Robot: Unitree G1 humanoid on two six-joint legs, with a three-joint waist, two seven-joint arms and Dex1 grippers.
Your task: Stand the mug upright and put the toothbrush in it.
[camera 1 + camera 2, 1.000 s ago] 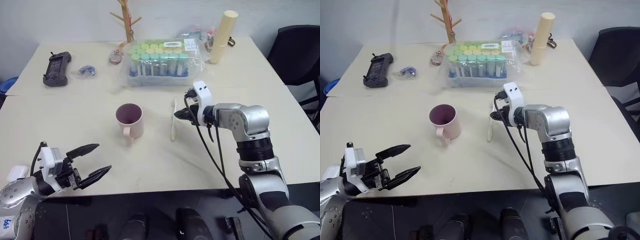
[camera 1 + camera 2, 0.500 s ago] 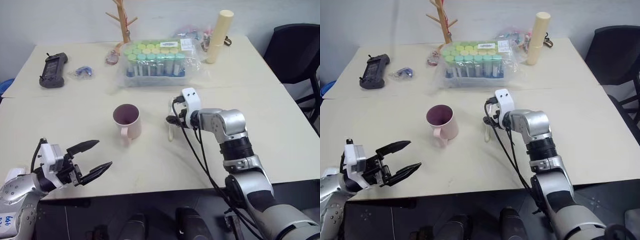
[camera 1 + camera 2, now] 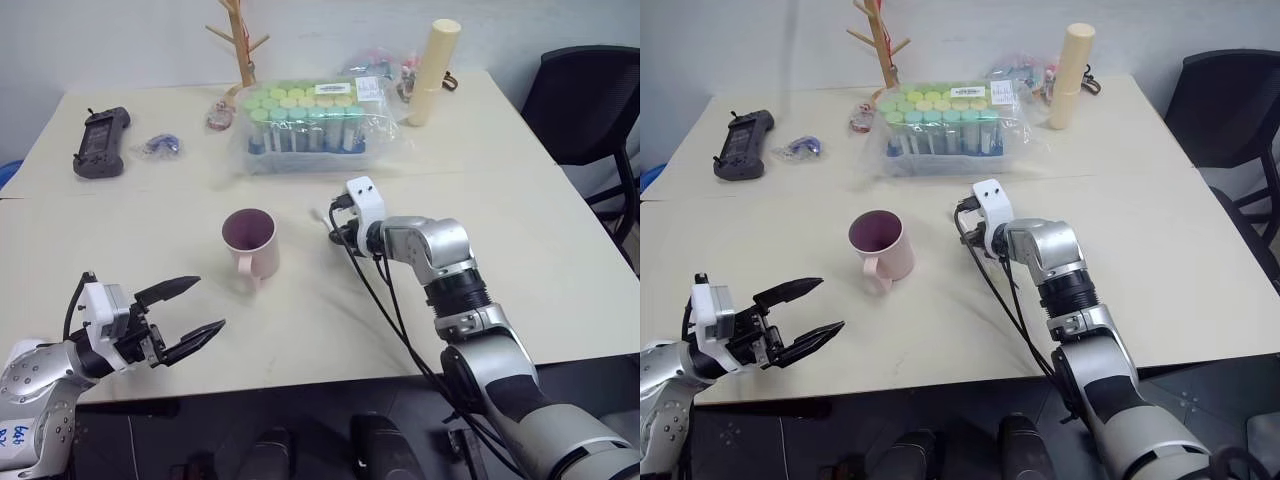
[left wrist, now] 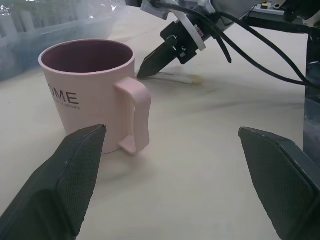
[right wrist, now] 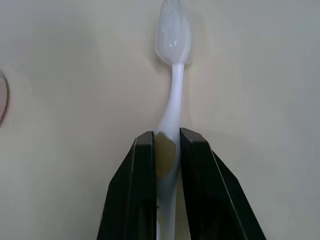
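My right gripper will let go of the white toothbrush inside the purplish opening of the pale pink mug (image 3: 256,229), with its bristle head pointing up.
The pale pink mug (image 3: 249,241) stands upright in the middle of the table, its handle towards me and its purplish inside showing; up close, part of the "HOME" print shows on the mug (image 4: 89,90). The white toothbrush (image 5: 172,95) lies flat on the table to the right of the mug. My right gripper (image 5: 166,146) is shut on its cream-yellow handle, with the bristle head sticking out past the fingertips. My left gripper (image 3: 206,305) hangs open near the table's front left edge, facing the mug, with nothing in it.
A plastic-wrapped box of capped tubes (image 3: 305,125) sits behind the mug. A tall cream cylinder (image 3: 430,68) and a wooden branch stand (image 3: 238,40) are at the back, a black controller (image 3: 98,142) at the far left. A black chair (image 3: 590,110) stands to the right.
My right gripper has moved left and down onto the toothbrush and closed on its handle. The left gripper has stayed put. The camera view has shifted slightly.
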